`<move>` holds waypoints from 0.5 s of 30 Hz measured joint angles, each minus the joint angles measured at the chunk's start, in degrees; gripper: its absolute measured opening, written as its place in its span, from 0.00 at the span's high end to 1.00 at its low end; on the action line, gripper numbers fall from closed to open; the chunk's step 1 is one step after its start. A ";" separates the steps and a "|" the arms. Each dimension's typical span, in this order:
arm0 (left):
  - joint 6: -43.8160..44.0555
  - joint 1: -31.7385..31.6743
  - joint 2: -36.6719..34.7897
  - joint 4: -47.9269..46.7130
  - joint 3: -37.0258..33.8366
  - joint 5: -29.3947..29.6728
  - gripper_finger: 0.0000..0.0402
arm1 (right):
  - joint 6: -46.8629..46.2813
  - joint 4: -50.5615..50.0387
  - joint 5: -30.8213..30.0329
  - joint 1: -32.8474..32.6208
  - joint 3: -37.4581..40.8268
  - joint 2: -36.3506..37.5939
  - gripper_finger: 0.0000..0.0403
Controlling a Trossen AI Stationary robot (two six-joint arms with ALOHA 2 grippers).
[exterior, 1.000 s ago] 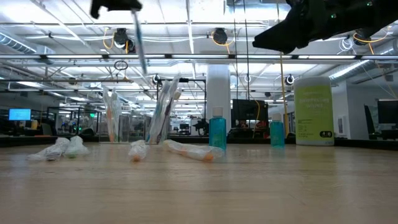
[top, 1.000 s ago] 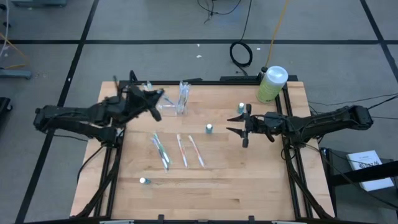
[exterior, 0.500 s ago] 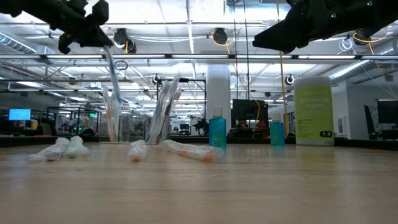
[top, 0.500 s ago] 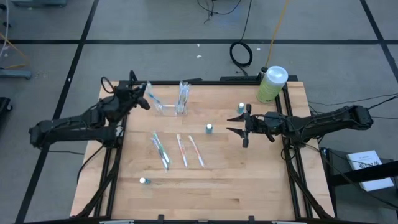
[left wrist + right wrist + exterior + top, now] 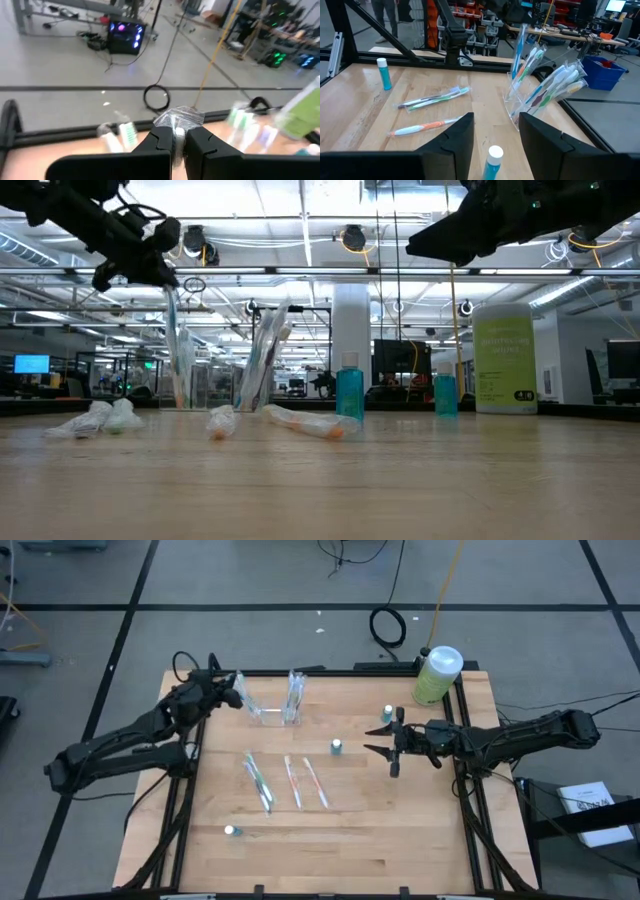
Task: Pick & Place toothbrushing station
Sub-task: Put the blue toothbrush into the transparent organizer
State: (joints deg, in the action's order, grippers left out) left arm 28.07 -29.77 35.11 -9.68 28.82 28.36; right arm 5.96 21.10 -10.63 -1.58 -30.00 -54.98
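The robot's left gripper should release the wrapped toothbrush in the clear holder's near end [image 5: 257, 715], across from the clustered upright toothbrushes.
The toothbrushing station [image 5: 277, 712] is a clear holder standing on the table's far side, with several toothbrushes [image 5: 296, 690] upright in its right end; it also shows in the low view [image 5: 225, 380] and the right wrist view [image 5: 535, 95]. My left gripper [image 5: 228, 692] is above the station's left end, shut on a wrapped toothbrush [image 5: 172, 330] that hangs down toward that end. My right gripper [image 5: 384, 744] is open and empty above the table's right half, near two small teal bottles [image 5: 337, 746] [image 5: 387, 714]. My left gripper pinches the wrapped toothbrush's upper end [image 5: 177, 122] between its two fingers [image 5: 159, 142]. The brush hangs nearly upright below the fingers, clear of the table. Its lower end [image 5: 516, 75] reaches into the station's left end; whether it touches the holder, I cannot tell.
Four wrapped toothbrushes [image 5: 258, 782] [image 5: 293, 783] [image 5: 316, 783] lie side by side mid-table. A small teal bottle [image 5: 231, 830] stands near the front left. A large green bottle with a white cap [image 5: 436, 675] stands at the far right corner.
My left gripper has gone toward the table's left and far edge with the wrapped toothbrush. The brush has come down from high above the station and now hangs more upright over the station's left end. My right gripper has kept still.
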 joint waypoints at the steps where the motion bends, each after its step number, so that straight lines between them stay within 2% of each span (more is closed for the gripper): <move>1: 0.26 -0.65 0.51 -0.37 0.00 -0.29 0.98 | 0.01 0.00 0.00 0.00 0.00 0.00 0.63; 6: 1.11 -3.24 3.31 -0.39 0.00 -3.34 0.98 | 0.00 0.00 0.00 0.00 0.00 0.00 0.64; 15: 2.45 -5.13 8.57 -0.26 0.00 -3.48 0.98 | 0.02 -0.04 0.00 -0.01 0.00 0.00 0.64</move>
State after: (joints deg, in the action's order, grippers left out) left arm 30.52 -34.90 43.67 -9.94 28.82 24.88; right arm 5.98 21.06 -10.63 -1.60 -30.00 -54.98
